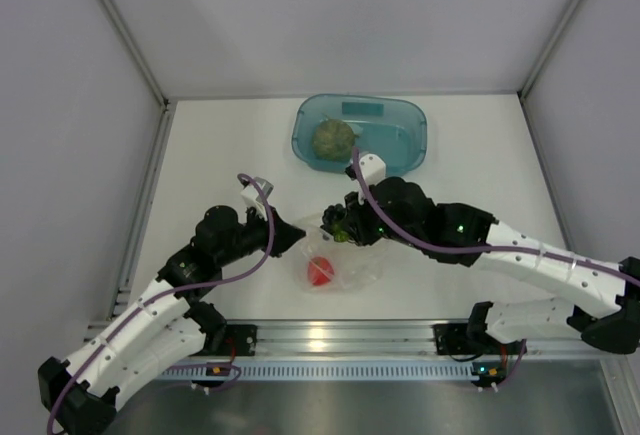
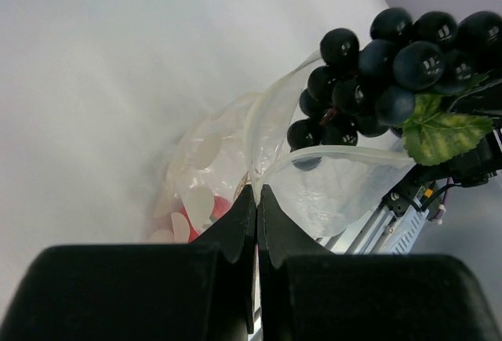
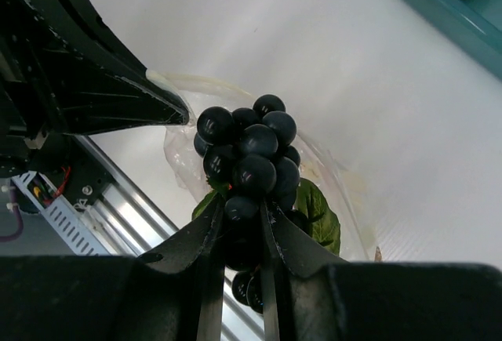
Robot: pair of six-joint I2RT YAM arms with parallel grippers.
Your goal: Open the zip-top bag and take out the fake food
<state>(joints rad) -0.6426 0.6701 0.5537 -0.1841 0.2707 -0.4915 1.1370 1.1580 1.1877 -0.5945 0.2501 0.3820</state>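
The dark bunch of grapes, now just above the bag's mouth, will lie in the teal tray's empty end [image 1: 394, 145] once my right gripper releases it.
The clear zip-top bag [image 1: 345, 267] lies on the table between the arms with its mouth open, and shows in the left wrist view [image 2: 314, 184]. My left gripper [image 2: 256, 190] is shut on the bag's rim, at its left edge [image 1: 300, 238]. My right gripper [image 3: 243, 215] is shut on the dark grape bunch [image 3: 249, 153], which hangs just above the bag's mouth [image 2: 384, 63], [image 1: 340, 225]. The red fruit [image 1: 320, 271] lies inside the bag [image 2: 205, 214]. The olive-green netted melon [image 1: 333, 139] sits in the teal tray [image 1: 405, 145].
The teal tray stands at the back centre; its corner shows in the right wrist view [image 3: 439, 4]. The aluminium rail [image 1: 330, 337] runs along the table's near edge. Grey walls close the left, right and back sides.
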